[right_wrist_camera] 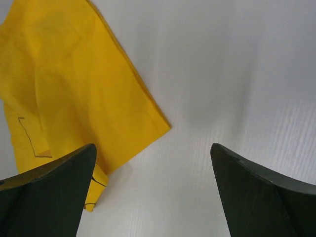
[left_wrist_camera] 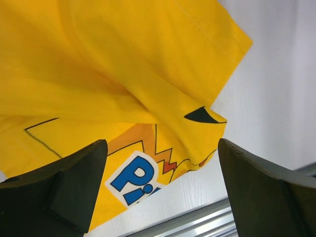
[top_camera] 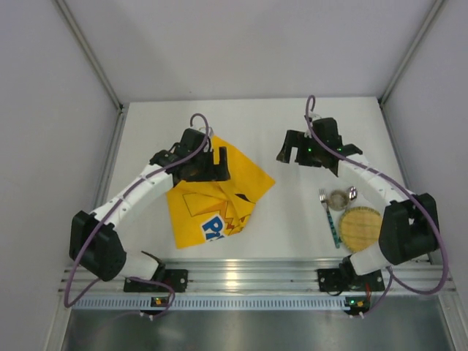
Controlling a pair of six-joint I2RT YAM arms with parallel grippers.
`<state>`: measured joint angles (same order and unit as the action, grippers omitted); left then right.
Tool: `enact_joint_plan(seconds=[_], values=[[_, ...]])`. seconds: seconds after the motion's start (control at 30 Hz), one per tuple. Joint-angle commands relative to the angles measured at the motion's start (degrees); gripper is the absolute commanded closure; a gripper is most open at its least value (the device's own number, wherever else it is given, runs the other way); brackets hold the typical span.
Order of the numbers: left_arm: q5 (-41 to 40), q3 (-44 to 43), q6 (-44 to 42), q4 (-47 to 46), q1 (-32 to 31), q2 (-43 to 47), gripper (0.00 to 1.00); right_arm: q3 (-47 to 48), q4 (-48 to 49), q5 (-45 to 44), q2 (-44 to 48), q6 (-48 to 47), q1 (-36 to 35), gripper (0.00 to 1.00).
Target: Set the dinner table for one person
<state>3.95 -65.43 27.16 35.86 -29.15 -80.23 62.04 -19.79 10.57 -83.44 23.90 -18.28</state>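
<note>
My right gripper should close on the yellow mat's edge [top_camera: 262,172] [right_wrist_camera: 151,103], beside the corner nearest the fork, because the rumpled mat needs to be spread out.
The dinner table [top_camera: 292,219] is a plain white top. A yellow cartoon-printed cloth mat [top_camera: 212,197] lies rumpled and partly folded on its left half. My left gripper [top_camera: 208,162] hovers over the mat's far part, open and empty; in the left wrist view [left_wrist_camera: 162,143] the mat [left_wrist_camera: 123,64] fills the space between the fingers. My right gripper [top_camera: 292,150] is open and empty over bare table [right_wrist_camera: 222,74], just right of the mat's right corner [right_wrist_camera: 74,89]; the right wrist view shows it [right_wrist_camera: 153,146]. A fork [top_camera: 329,216], a spoon [top_camera: 352,194] and a woven round plate [top_camera: 360,227] lie at the right.
A small round cup [top_camera: 338,198] sits between the fork and spoon heads. An aluminium rail [top_camera: 241,276] runs along the near edge and also shows in the left wrist view [left_wrist_camera: 197,222]. Grey walls enclose the table on three sides.
</note>
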Motion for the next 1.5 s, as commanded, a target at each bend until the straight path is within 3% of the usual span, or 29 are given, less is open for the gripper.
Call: enact_joint_plan(seconds=[0.0,0.13,0.43,0.77,0.87,0.97,1.0,1.1,1.3,1.4,1.43,1.47], values=[[-12.2,-5.0,1.9,8.8,0.0,4.3,0.01,3.8,1.8,3.7,-4.4,2.6,-3.9,0.00],[-19.5,-3.1,4.9,16.0,2.2,7.0,0.01,7.3,1.3,4.1,-11.3,4.4,-6.4,0.00],[-13.4,10.3,5.0,17.2,13.7,18.3,0.02,15.1,1.5,1.8,-24.2,4.9,-9.0,0.00],[-12.0,10.5,9.3,19.1,15.0,10.5,0.07,23.2,-0.5,2.0,-34.7,5.6,-13.3,0.05],[-10.1,12.7,11.0,17.0,15.1,9.2,0.08,24.0,-0.9,2.8,-36.1,5.8,-14.7,0.12],[-7.7,14.4,13.5,15.6,15.4,6.9,0.09,24.4,-1.1,4.1,-37.1,5.7,-15.8,0.33],[-5.8,15.1,13.8,14.2,15.5,5.7,0.11,24.6,-1.1,4.3,-37.2,5.8,-15.9,0.47],[-4.5,17.3,14.7,12.8,15.6,0.7,0.16,24.8,-1.5,5.1,-37.8,5.4,-15.9,0.67],[-2.4,19.9,14.3,6.6,15.8,-5.5,0.21,25.1,-3.1,5.5,-37.3,2.7,-15.1,0.91],[-2.9,19.1,13.4,4.8,15.9,-8.8,0.46,24.1,-3.1,5.4,-36.1,2.0,-14.0,0.99],[-3.0,18.8,12.9,4.3,15.9,-10.5,0.89,23.5,-3.2,5.4,-35.4,1.9,-13.5,1.00],[-3.4,17.7,13.0,4.3,15.9,-11.5,1.00,23.0,-3.3,5.4,-35.0,1.8,-12.4,1.00]])
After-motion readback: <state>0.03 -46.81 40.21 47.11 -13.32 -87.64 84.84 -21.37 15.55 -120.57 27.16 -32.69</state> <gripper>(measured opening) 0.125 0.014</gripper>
